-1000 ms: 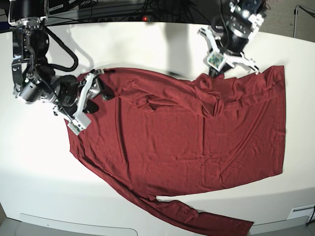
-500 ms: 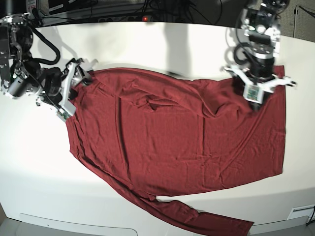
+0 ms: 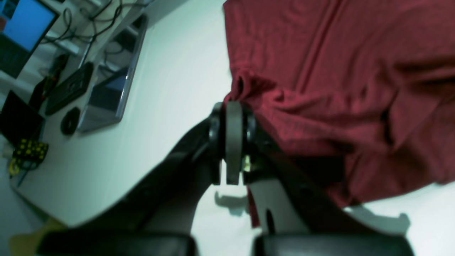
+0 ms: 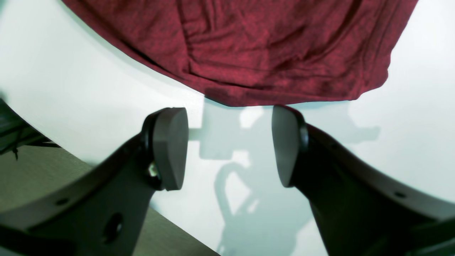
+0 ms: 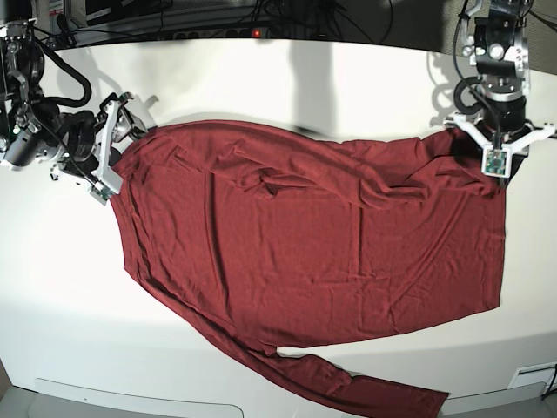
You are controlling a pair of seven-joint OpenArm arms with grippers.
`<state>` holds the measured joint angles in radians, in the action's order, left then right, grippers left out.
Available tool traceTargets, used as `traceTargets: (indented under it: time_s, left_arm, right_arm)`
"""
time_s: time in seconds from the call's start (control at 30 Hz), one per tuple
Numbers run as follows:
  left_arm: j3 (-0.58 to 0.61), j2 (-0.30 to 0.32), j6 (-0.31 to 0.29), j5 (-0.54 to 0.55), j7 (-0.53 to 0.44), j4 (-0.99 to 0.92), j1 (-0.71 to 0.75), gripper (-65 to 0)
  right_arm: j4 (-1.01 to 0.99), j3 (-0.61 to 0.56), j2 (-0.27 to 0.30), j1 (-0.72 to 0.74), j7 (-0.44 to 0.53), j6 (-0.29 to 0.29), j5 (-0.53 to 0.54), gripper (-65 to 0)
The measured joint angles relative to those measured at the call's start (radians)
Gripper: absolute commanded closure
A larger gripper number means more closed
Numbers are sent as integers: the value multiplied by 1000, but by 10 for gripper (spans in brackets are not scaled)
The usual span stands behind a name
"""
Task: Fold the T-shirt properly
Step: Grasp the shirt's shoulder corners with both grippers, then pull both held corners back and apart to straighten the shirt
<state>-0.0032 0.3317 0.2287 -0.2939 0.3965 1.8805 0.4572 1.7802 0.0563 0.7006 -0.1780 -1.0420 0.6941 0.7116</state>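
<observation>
My left gripper is pinching just a puckered bit of the T-shirt's side edge. Next, I open it and take the cloth farther in before I stretch (image 3: 294, 143) the T-shirt.
The maroon T-shirt (image 5: 313, 235) lies spread out and wrinkled on the white table (image 5: 52, 261), with one long sleeve (image 5: 348, 387) trailing to the front edge. My left gripper (image 5: 494, 164) is at the shirt's far right top corner. In the left wrist view it (image 3: 233, 106) is shut, with a puckered bit of shirt edge (image 3: 249, 85) at its tips. My right gripper (image 5: 115, 155) is at the shirt's left top corner. In the right wrist view it (image 4: 227, 142) is open and empty over bare table, with the shirt's edge (image 4: 249, 96) just beyond the fingertips.
The table's front edge (image 5: 130, 387) is close to the trailing sleeve. Cables (image 5: 218, 17) run behind the table's back edge. Beyond the table's side, the left wrist view shows a laptop (image 3: 106, 89), a keyboard (image 3: 69, 87) and a monitor (image 3: 21, 32).
My left gripper has moved right from the shirt's top middle to its right corner, pulling the bunched fabric out flat. My right arm has drawn back to the left, off the shirt's edge.
</observation>
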Motion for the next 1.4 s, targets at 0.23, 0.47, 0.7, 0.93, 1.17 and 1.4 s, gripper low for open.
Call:
traceTargets:
  time_s: [0.23, 0.47, 0.7, 0.93, 1.17, 1.4]
  left_arm:
    - [-15, -2, -4, -1, -101, -89, 8, 0]
    - [-16, -3, -3, 0, -135, -161, 8, 0]
    - [-24, -3, -4, 0, -135, -162, 7, -213]
    - [-118, -2, 0, 98, -103, -162, -11, -205]
    - [-127, -5, -73, 401, -98, -162, -9, 0]
    - [-126, -5, -263, 480, -156, -168, -10, 0]
  right_arm:
    - [0, 0, 0, 0, -23, 0, 70, -366]
    - [0, 0, 0, 0, -23, 0, 72, -366]
    - [0, 0, 0, 0, -23, 0, 72, -366]
    - [0, 0, 0, -2, 34, 0, 70, -366]
    - [0, 0, -5, -2, 204, 0, 69, 0]
    - [-39, 0, -141, 0, 208, 0, 106, 0]
